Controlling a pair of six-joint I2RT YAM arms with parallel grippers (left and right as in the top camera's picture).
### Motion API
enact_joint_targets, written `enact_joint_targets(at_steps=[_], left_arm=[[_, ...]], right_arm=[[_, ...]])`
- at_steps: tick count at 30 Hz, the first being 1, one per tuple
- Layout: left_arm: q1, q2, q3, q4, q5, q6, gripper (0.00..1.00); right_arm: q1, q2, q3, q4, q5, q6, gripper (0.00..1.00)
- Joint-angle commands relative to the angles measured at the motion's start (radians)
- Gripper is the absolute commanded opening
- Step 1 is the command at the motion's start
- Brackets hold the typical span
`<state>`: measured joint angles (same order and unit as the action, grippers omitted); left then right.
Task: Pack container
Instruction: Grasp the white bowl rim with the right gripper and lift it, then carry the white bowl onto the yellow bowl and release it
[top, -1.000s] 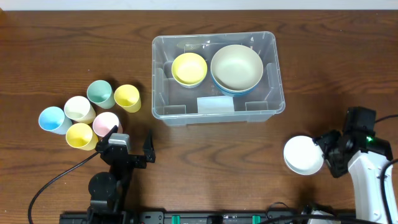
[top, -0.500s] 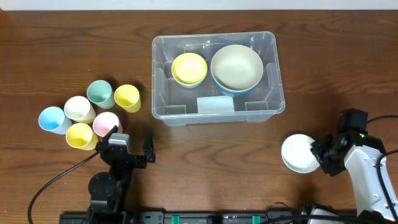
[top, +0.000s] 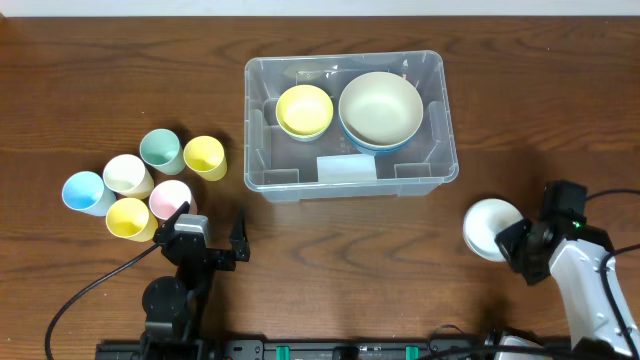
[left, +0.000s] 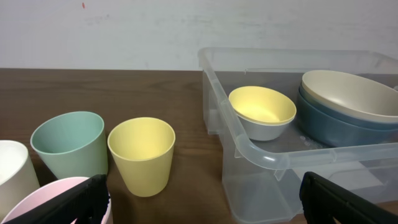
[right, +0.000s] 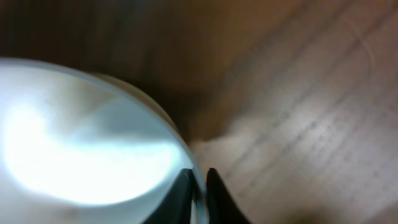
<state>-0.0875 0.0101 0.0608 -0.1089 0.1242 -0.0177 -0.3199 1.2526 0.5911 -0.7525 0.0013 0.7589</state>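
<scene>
Next, my right gripper sets the white bowl down inside the yellow bowl (top: 303, 109) in the container.
The container (top: 300, 184), a large clear plastic bin, stands at the back centre and appears in the left wrist view too (left: 249, 147). Inside it are a yellow bowl (top: 304, 110) and a beige bowl (top: 380, 108) nested in a blue one. A white bowl (top: 488, 226) sits on the table at the right. My right gripper (top: 515, 243) is shut on its near rim, one finger inside and one outside, as the right wrist view shows (right: 200, 186). My left gripper (top: 211, 222) rests open near the front left with nothing between its fingers.
Several pastel cups (top: 140, 185) cluster at the left, just beside the left gripper; a green cup (left: 68, 146) and a yellow cup (left: 142, 154) stand ahead of it. A pale label (top: 345, 168) lies in the bin's front.
The right gripper's jaws have closed onto the white bowl's rim, and the bowl has shifted slightly toward the back and the gripper slightly to the left. The left arm has not moved.
</scene>
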Motion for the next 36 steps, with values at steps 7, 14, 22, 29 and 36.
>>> enact_joint_targets(at_steps=[7, 14, 22, 29, 36], left_arm=[[0.004, -0.006, -0.029, -0.012, -0.005, 0.018, 0.98], [0.004, -0.006, -0.029, -0.012, -0.005, 0.018, 0.98], [0.004, -0.006, -0.029, -0.012, -0.005, 0.018, 0.98], [0.004, -0.006, -0.029, -0.012, -0.005, 0.018, 0.98], [0.004, -0.006, -0.029, -0.012, -0.005, 0.018, 0.98]], right_arm=[[-0.008, 0.015, -0.031, 0.077, 0.016, -0.009, 0.01], [-0.009, 0.015, 0.117, 0.039, 0.016, -0.052, 0.01], [-0.009, 0.015, 0.523, -0.177, 0.017, -0.184, 0.01], [0.049, 0.016, 0.822, -0.269, -0.206, -0.321, 0.01], [0.342, 0.019, 0.908, -0.214, -0.231, -0.33, 0.02]])
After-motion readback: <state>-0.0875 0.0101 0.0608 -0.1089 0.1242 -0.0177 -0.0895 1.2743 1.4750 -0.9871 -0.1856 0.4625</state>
